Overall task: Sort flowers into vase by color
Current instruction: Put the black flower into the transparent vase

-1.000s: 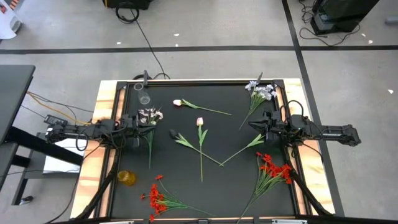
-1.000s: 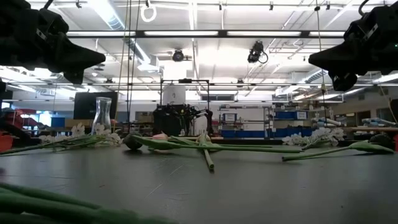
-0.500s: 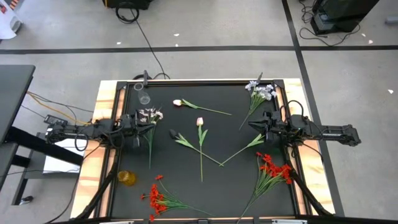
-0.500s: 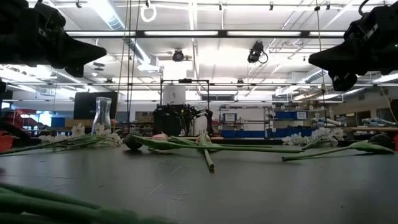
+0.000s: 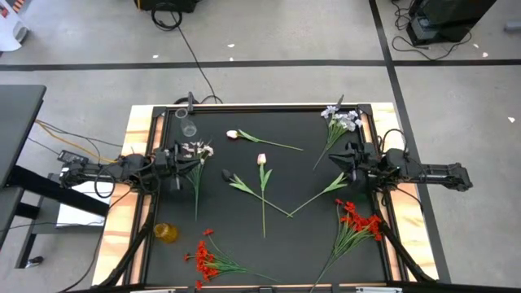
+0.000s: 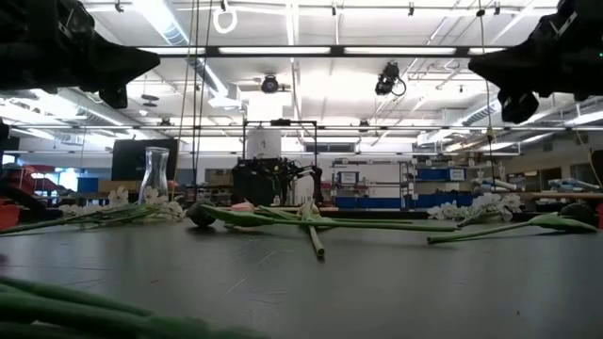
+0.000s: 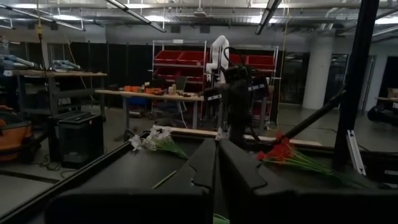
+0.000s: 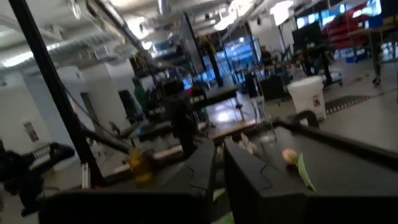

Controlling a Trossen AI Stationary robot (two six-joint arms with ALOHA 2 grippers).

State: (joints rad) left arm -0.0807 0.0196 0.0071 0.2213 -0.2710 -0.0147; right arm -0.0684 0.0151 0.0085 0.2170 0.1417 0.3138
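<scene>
Next, I lower my right gripper to the leafy stem between the white and red sprays and close just below its leaves (image 5: 326, 190).
My left gripper (image 5: 179, 155) (image 6: 141, 64) hovers shut and level, high over the table's left side, beside the blooms of a white spray (image 5: 196, 150) that lies flat. My right gripper (image 5: 332, 160) (image 6: 477, 64) hovers shut above the right side, between another white spray (image 5: 342, 120) and a leafy stem (image 5: 319, 195). Pink tulips (image 5: 262, 160) (image 5: 233, 134) lie in the middle. Red sprays (image 5: 203, 256) (image 5: 359, 220) lie near the front edge. A clear glass vase (image 5: 189, 129) (image 6: 154, 175) stands far left and an amber vase (image 5: 165, 233) near left.
A third stem with a dark head (image 5: 225, 174) crosses the middle tulip's stem. The black mat has wooden side rails (image 5: 122, 203). Cables trail off the table's left side. Bare mat shows between the tulips and the red sprays (image 5: 277, 252).
Both grippers have risen higher above the table, staying shut. The left gripper has also drawn back slightly toward the table's left edge. The flowers have not moved.
</scene>
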